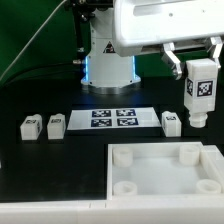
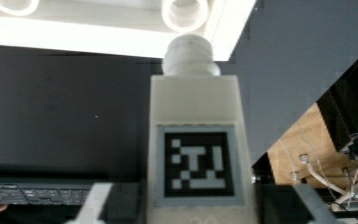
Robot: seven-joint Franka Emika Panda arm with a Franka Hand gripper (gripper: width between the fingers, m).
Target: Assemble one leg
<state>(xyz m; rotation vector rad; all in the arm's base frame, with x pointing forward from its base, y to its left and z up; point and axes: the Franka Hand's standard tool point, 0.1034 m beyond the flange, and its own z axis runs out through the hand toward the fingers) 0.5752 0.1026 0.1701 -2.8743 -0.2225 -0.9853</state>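
Note:
Next, my gripper releases the leg upright in the white top's near corner socket (image 1: pixel 208 187) (image 2: pixel 188 12), on the side of the single loose leg.
My gripper (image 1: pixel 197 62) is shut on a leg (image 1: pixel 201 90), a white blocky peg with a black-and-white tag, and holds it upright in the air above the near right corner of the white tray-like top (image 1: pixel 165 170). In the wrist view the held leg (image 2: pixel 199 130) fills the middle, its round peg end pointing away toward the top's corner sockets (image 2: pixel 188 12). Three more legs lie on the black table: two at the exterior view's left (image 1: pixel 30 126) (image 1: pixel 55 124) and one further right (image 1: pixel 171 122), just left of the held leg.
The marker board (image 1: pixel 112 118) lies flat between the loose legs, in front of the robot base (image 1: pixel 108 62). The top has round sockets at its corners, such as the far left one (image 1: pixel 122 156). A green backdrop stands behind.

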